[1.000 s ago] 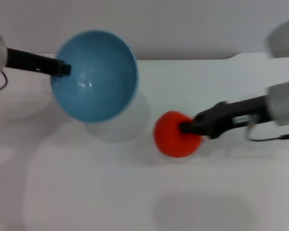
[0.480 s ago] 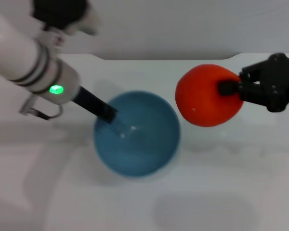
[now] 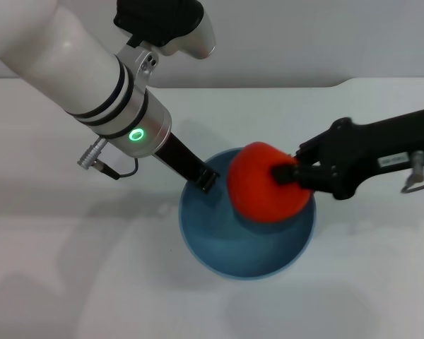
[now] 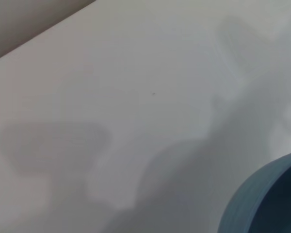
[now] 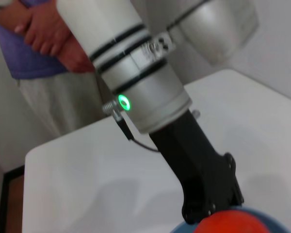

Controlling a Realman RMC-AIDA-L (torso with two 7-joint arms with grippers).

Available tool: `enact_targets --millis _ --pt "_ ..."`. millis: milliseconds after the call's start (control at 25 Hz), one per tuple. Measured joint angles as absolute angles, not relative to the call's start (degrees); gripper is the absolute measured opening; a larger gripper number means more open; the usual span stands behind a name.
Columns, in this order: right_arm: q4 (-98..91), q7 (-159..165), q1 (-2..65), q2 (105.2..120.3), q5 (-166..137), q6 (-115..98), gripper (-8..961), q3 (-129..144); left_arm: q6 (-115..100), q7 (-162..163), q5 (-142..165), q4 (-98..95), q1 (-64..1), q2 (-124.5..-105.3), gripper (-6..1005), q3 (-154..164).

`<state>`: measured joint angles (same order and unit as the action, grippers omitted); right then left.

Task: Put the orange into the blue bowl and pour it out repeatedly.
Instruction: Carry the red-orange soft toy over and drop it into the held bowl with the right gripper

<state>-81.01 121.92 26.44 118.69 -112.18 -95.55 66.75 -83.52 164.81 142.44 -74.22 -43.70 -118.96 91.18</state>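
Next, my left gripper sets the blue bowl down on the white table (image 3: 245,258) under its near side.
The blue bowl (image 3: 219,247) is held upright just above the white table, near the middle in the head view. My left gripper (image 3: 203,179) is shut on the bowl's far-left rim. My right gripper (image 3: 286,174) comes in from the right, shut on the orange (image 3: 265,187), and holds it just over the bowl's far part. The bowl's outer wall shows in the left wrist view (image 4: 262,199). In the right wrist view the top of the orange (image 5: 233,224) shows below my left gripper (image 5: 208,204).
The white table (image 3: 71,282) spreads around the bowl, with its far edge against a grey wall. In the right wrist view a person (image 5: 43,43) in a purple shirt stands beyond the table's edge.
The left gripper moved the bowl to the right and nearer. The right gripper carried the orange up, from beside the bowl to over it.
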Motion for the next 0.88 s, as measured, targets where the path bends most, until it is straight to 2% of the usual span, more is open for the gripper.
enact_targets --millis 160,600,880 --pt "-80.46 122.11 26.51 118.68 -115.27 -92.38 27 70.07 -84.27 164.79 141.13 -74.47 -44.01 -118.89 -1 91.07" --pt "-84.5 123.7 25.43 118.78 -114.02 -91.72 379 69.18 -84.57 164.35 139.55 -73.63 -44.28 -118.73 -1 92.02" --pt "-87.59 123.23 20.09 118.77 -108.32 -91.45 380 59.11 -83.84 164.28 139.92 -67.28 -46.21 -118.96 0 96.49"
